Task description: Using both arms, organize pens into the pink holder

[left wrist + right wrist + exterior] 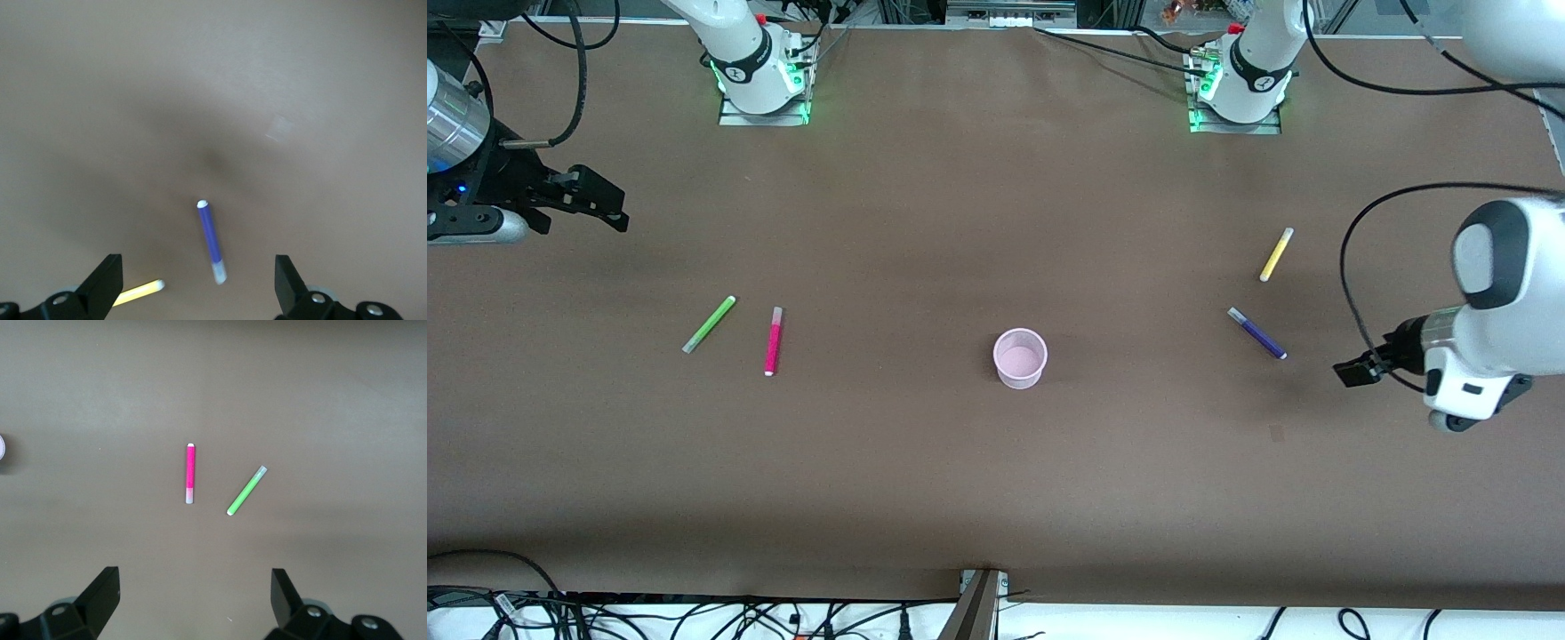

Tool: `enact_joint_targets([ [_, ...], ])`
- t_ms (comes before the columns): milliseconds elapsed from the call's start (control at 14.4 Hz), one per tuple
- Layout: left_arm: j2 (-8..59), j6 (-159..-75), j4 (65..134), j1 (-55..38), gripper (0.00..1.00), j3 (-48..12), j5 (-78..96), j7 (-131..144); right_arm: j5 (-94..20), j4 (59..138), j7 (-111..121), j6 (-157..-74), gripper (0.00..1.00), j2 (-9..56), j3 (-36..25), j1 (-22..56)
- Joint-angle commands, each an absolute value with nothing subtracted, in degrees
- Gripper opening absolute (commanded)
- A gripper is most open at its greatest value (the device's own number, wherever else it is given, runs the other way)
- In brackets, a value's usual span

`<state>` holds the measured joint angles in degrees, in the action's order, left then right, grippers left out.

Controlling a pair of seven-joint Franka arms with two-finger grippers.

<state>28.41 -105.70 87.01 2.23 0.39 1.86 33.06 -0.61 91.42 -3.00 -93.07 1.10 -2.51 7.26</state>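
Observation:
The purple pen is next: my left gripper needs to move to it and close on its body [1278, 350] [205, 215] beside the small white end, opposite the pale cap.
The pink holder [1020, 358] stands upright in the middle of the brown table, with nothing showing inside it. A lime green pen [709, 324] and a magenta pen [773, 340] lie side by side toward the right arm's end. They show apart from each other in the right wrist view, magenta pen [190, 473] and green pen [246, 491]. A yellow pen [1276, 254] and a purple pen [1256, 333] lie toward the left arm's end. My left gripper [1352, 372] [197, 283] hangs open over the table beside the purple pen [210, 240]. My right gripper [600, 206] [193, 593] is open and empty over the table's end.
The two arm bases [763, 84] [1236, 93] stand at the table's edge farthest from the camera. Loose cables [694, 613] and a metal bracket [980, 600] run along the nearest edge. A black cable [1352, 267] loops beside the left arm.

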Motion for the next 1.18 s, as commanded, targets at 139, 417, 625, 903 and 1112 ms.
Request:
enact_joint_targets([
  [139,26.2,-120.4,100.3,1.0,1.00,0.2,1.8,47.6,-0.2,91.0,-2.6,-92.4,1.00,1.0,-2.2,6.8],
  [417,26.2,-132.5,108.8,1.1,1.00,0.2,1.8,51.1,-0.2,91.0,-2.6,-92.3,1.00,1.1,-2.5,6.8],
  [625,26.4,-135.6,111.8,1.1,1.00,0.3,1.8,51.8,-0.2,91.0,-2.6,-92.5,1.00,1.1,-2.5,6.8],
  [903,26.2,-144.6,118.3,1.0,0.95,0.2,1.8,53.3,-0.2,91.0,-2.6,-92.4,1.00,1.0,-2.5,6.8],
  [1112,26.5,-147.9,120.3,0.7,0.85,0.2,1.7,54.2,-0.2,91.1,-2.8,-91.8,1.00,1.0,-2.5,6.8],
])
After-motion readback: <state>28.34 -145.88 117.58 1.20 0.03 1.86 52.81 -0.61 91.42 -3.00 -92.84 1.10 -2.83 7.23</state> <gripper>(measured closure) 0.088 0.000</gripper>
